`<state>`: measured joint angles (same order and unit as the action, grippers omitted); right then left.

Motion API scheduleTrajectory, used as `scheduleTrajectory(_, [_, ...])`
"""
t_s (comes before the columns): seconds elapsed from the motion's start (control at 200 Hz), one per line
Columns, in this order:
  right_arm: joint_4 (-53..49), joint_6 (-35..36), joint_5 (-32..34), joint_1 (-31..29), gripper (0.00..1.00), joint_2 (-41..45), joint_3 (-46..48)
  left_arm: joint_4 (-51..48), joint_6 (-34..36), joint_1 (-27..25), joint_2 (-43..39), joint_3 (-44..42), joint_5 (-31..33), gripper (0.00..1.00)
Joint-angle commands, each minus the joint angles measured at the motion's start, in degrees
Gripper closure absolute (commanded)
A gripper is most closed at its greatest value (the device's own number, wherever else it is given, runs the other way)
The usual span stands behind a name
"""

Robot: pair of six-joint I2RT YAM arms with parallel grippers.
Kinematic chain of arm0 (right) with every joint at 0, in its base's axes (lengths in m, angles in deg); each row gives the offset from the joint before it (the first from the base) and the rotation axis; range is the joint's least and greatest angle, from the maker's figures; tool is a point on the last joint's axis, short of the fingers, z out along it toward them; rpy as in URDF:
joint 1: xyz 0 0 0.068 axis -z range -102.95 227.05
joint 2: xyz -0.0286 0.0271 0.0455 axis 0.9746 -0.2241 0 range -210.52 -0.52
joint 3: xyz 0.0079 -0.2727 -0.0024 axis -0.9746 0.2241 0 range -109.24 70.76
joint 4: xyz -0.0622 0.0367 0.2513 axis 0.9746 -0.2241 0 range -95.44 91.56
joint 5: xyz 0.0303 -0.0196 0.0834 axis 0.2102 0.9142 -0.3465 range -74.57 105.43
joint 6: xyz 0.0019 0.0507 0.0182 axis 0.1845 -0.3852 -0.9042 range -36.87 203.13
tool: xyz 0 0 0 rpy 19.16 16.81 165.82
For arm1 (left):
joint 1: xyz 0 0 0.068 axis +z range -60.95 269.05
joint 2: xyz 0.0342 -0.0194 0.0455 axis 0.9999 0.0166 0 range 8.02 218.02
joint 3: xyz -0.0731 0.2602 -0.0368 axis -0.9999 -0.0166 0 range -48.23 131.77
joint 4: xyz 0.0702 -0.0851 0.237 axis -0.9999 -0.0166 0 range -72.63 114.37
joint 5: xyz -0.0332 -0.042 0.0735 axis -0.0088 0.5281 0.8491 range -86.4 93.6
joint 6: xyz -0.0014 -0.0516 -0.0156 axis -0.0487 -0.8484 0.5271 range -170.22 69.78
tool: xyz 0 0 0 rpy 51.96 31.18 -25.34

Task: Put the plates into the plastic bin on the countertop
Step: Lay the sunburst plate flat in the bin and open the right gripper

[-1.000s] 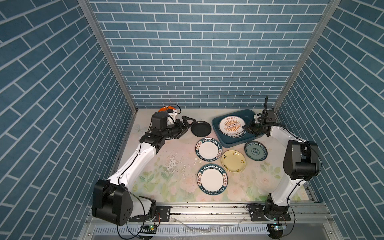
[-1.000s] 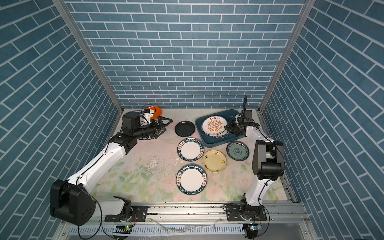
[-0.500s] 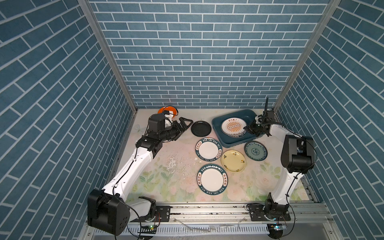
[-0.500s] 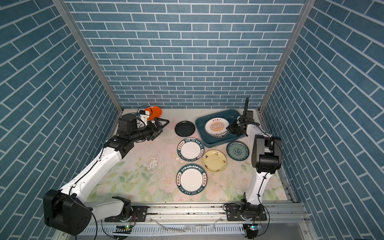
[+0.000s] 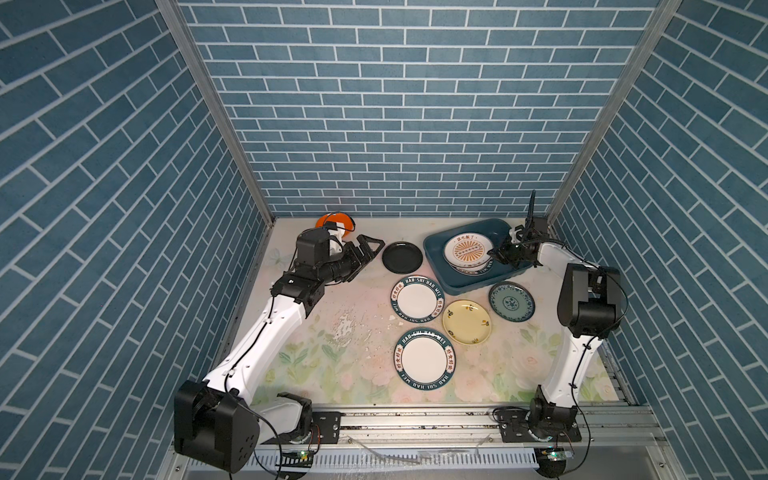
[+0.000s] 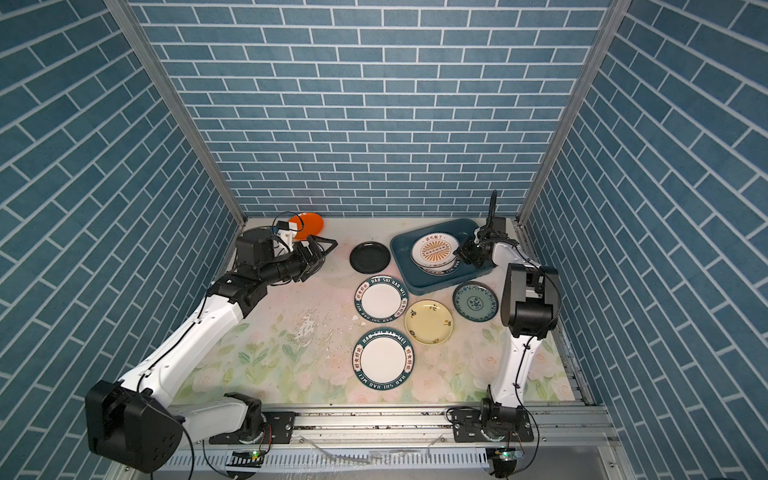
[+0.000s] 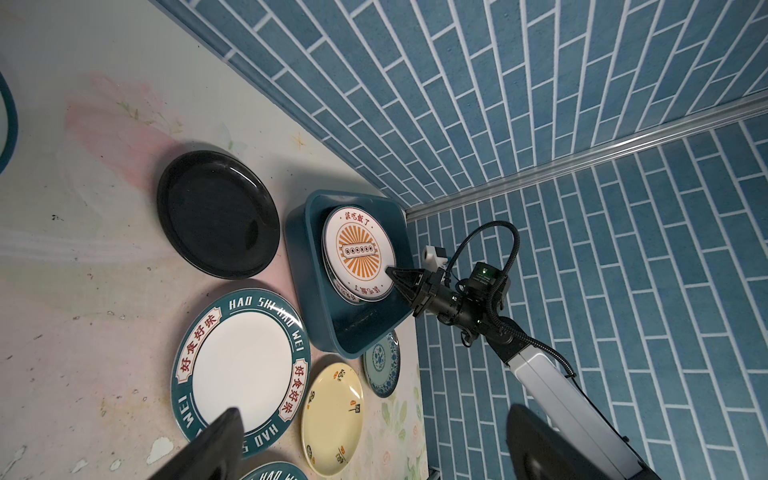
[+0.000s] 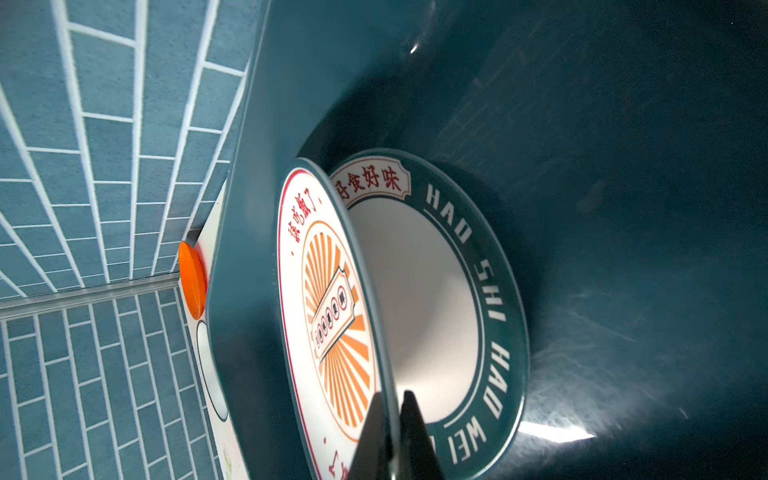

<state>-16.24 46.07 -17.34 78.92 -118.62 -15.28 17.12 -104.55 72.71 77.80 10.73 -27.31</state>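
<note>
Next, my right gripper lets go of the orange sunburst plate on top of the teal-lettered plate inside the plastic bin [image 5: 468, 256] [image 8: 420, 308].
The dark teal plastic bin [image 5: 434, 254] [image 6: 401, 254] stands at the back right of the flowered countertop [image 5: 345, 365]. My right gripper [image 5: 492, 252] [image 8: 392, 397] is shut on the rim of the orange sunburst plate [image 5: 465, 249] [image 8: 328, 299]. That plate is held tilted inside the bin over a teal-lettered plate [image 8: 478, 270]. My left gripper [image 5: 371, 248] [image 7: 374, 415] is open and empty, just left of the black plate [image 5: 402, 257] [image 7: 216, 214].
On the countertop in front of the bin lie two teal-lettered plates [image 5: 417, 302] [image 5: 424, 358], a pale yellow plate [image 5: 466, 321] and a patterned teal plate [image 5: 511, 301]. An orange plate [image 5: 328, 220] sits at the back left behind my left wrist. Brick walls close in three sides.
My left arm has drawn back slightly, uncovering more of the orange plate. The right elbow has moved toward the back while its gripper keeps hold of the sunburst plate in the bin.
</note>
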Motion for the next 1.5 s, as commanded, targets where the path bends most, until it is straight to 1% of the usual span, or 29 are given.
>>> scheduleTrajectory(0.0, [-1.90,2.32,-0.36,0.24,1.00,-1.99,-2.58,-1.50,0.98,-0.19,-1.79,-0.86,0.94,0.00])
scheduleTrajectory(0.245, [-3.48,3.40,1.09,0.24,1.00,-3.25,-3.44,-1.98,0.86,-0.19,-2.97,-1.73,1.88,0.00])
scheduleTrajectory(0.52, [-4.19,3.66,1.29,0.24,1.00,-4.21,-4.15,-2.92,1.15,-0.19,-3.19,-1.22,1.77,0.00])
scheduleTrajectory(0.625, [-5.37,4.06,1.83,0.25,0.94,-4.08,-4.40,-3.37,1.29,-0.19,-3.63,-1.30,1.96,0.00])
scheduleTrajectory(0.835, [-6.66,4.93,2.25,0.25,0.86,-3.50,-5.00,-3.50,1.22,-0.18,-4.04,-1.57,2.18,0.00])
scheduleTrajectory(0.93, [-6.87,5.32,2.45,0.24,0.79,-2.84,-5.09,-3.48,1.12,-0.19,-4.31,-1.81,2.26,0.00])
scheduleTrajectory(1.135, [-7.80,6.08,2.23,0.24,0.74,-2.56,-5.54,-3.73,0.80,-0.19,-5.25,-2.62,2.70,0.00])
scheduleTrajectory(1.345, [-8.28,6.33,2.28,0.24,0.58,-2.59,-6.61,-4.53,0.97,-0.17,-6.13,-2.70,2.70,0.00])
scheduleTrajectory(1.395, [-8.73,6.54,2.19,0.24,0.51,-2.85,-7.14,-4.84,0.92,-0.19,-6.46,-2.88,2.79,0.00])
scheduleTrajectory(1.46, [-9.41,6.94,2.19,0.24,0.50,-3.08,-7.72,-5.31,0.96,-0.19,-6.90,-3.10,2.97,0.00])
scheduleTrajectory(1.495, [-9.54,7.13,2.28,0.26,0.48,-3.17,-7.93,-5.45,0.95,-0.19,-7.18,-3.23,3.10,0.00])
